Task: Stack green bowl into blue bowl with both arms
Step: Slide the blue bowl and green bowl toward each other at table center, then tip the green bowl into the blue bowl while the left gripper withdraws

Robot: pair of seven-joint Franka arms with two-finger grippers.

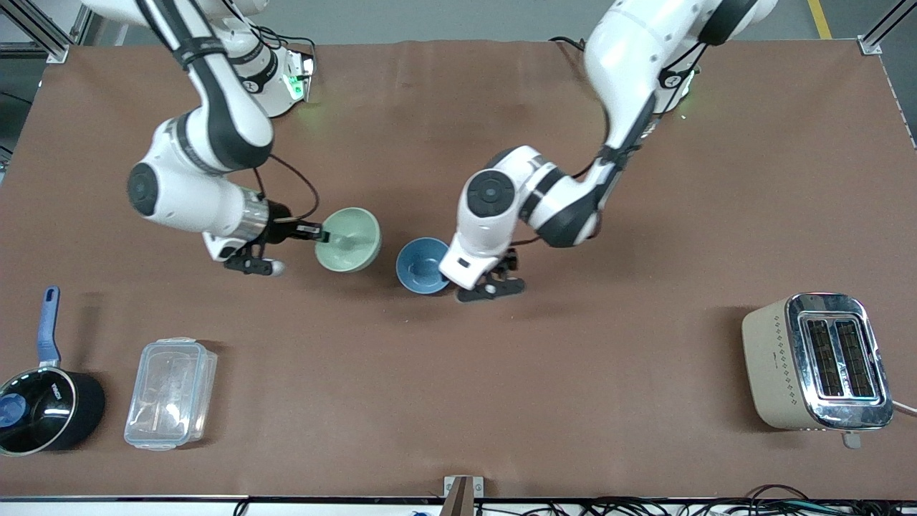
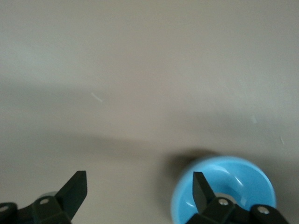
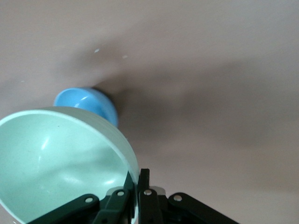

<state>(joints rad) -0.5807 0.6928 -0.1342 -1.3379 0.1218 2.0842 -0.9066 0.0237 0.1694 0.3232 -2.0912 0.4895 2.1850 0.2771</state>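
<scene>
My right gripper is going to release the green bowl, which hangs tilted well above the table, on the inside bottom of the blue bowl [image 1: 425, 265] [image 3: 86, 104], next to my open left gripper.
The pale green bowl [image 1: 349, 239] hangs tilted well above the table, held by its rim in my right gripper [image 1: 320, 232], which is shut on it. In the right wrist view the green bowl [image 3: 60, 158] fills the lower part, with my right gripper [image 3: 137, 179] pinching its rim and the blue bowl [image 3: 86, 103] on the table past it. The blue bowl [image 1: 423, 265] sits on the table beside the green bowl, toward the left arm's end. My left gripper [image 1: 494, 282] is open beside the blue bowl. In the left wrist view my left gripper [image 2: 139, 179] is open and one finger overlaps the blue bowl [image 2: 243, 179].
A black pot with a blue handle [image 1: 43, 408] and a clear plastic container [image 1: 170, 393] stand near the front edge at the right arm's end. A beige toaster [image 1: 817, 362] stands near the front edge at the left arm's end.
</scene>
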